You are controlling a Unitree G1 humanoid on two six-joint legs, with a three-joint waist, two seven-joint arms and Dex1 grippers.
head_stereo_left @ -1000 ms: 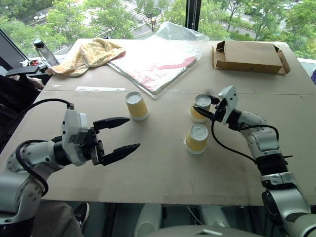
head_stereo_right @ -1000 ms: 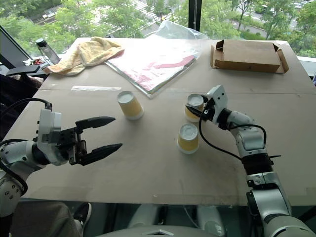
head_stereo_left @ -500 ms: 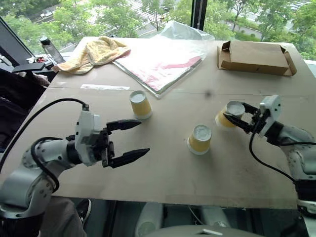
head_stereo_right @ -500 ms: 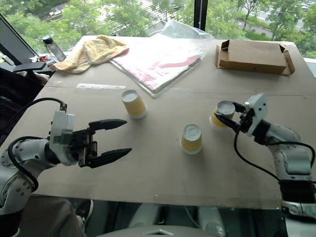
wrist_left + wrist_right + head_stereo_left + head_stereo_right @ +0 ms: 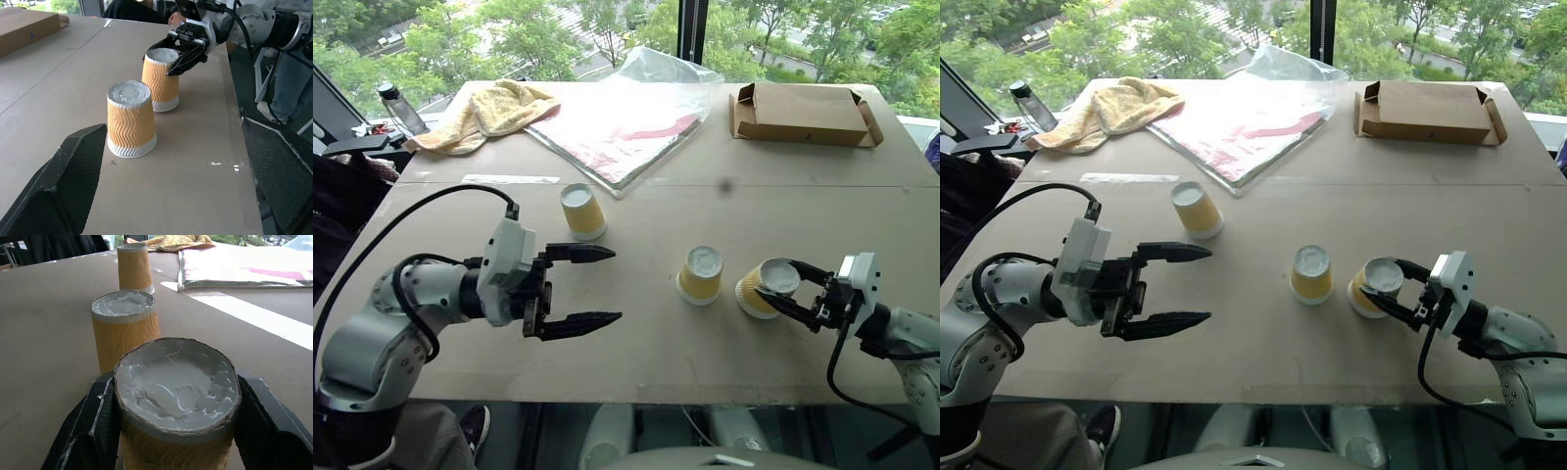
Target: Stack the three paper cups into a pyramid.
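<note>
I need to let go of the third cup with my right gripper on the brown table, close up (image 5: 740, 297) against the middle cup.
Three yellow ribbed paper cups stand upside down on the brown table (image 5: 656, 372). The far-left cup (image 5: 582, 211) stands alone. The middle cup (image 5: 701, 274) is close beside the third cup (image 5: 752, 297), apart from it by a narrow gap. My right gripper (image 5: 777, 285) is shut on that third cup near its top, its fingers (image 5: 83, 426) on both sides; the cup's rim sits at the table surface, slightly tilted. My left gripper (image 5: 615, 286) is open and empty, pointing right, in front of the far-left cup and left of the middle cup (image 5: 132, 120).
At the back lie a yellow towel (image 5: 494, 108), a flat plastic-wrapped pink sheet (image 5: 622, 122) and an open cardboard box (image 5: 803, 113). A bottle (image 5: 396, 103) stands at the far-left corner. The table's front edge runs just below both grippers.
My right gripper has pulled its cup to the front and to the right, from behind the middle cup to beside it. The left gripper has drifted slightly right, still open.
</note>
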